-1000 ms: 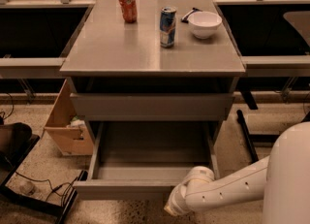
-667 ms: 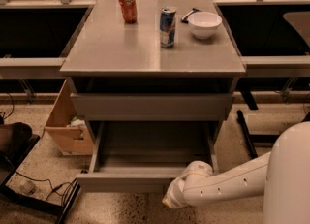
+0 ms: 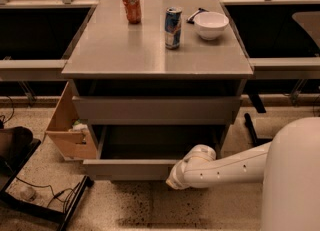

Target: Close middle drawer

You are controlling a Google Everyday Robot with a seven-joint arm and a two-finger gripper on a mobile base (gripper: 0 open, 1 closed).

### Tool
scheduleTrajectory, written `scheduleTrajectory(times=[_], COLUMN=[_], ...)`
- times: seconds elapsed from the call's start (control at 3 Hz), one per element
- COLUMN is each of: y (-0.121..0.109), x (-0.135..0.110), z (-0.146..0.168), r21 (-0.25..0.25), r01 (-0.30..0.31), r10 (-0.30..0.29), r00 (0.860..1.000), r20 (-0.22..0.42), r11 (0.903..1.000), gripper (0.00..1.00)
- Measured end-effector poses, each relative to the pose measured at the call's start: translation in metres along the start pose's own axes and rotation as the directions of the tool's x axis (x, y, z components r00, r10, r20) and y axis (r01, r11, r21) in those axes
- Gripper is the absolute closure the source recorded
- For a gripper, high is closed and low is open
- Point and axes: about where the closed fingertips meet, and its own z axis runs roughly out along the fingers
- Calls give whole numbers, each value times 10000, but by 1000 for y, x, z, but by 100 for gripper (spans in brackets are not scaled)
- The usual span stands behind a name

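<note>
My gripper will release the middle drawer, which now stands partly pulled out, pushed back into the grey cabinet (image 3: 150, 152), just below the front of the taller drawer.
The middle drawer (image 3: 129, 169) is the lowest open one of the grey cabinet. It stands partly pulled out, with its plain flat front facing me and a strip of its bare dark floor (image 3: 155, 142) showing. My white arm reaches in from the right. My gripper (image 3: 174, 177) is at the right part of the drawer front, low down, pressed against it or very close. The arm's wrist covers it. The taller drawer front (image 3: 156, 110) above sits nearly flush under the cabinet top.
On the cabinet top (image 3: 115, 50) stand an orange can (image 3: 132, 7), a blue can (image 3: 173, 21) and a white bowl (image 3: 211, 25). An open cardboard box (image 3: 67, 127) sits left of the cabinet. Cables and a black frame (image 3: 45, 200) lie on the floor at left.
The middle drawer has slid a short way back into the cabinet. My arm and gripper have moved forward with its front.
</note>
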Motion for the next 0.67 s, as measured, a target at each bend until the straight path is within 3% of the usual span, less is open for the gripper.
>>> scheduleTrajectory(times=[0.33,0.67], y=[-3,-22], x=[-1,-3], z=[3,13], r21=[54,384], r01=[28,-61], r10=[-27,62], r00=[10000,10000], r20=[-71,-22], r11=[10000,9992], gripper=[100,100])
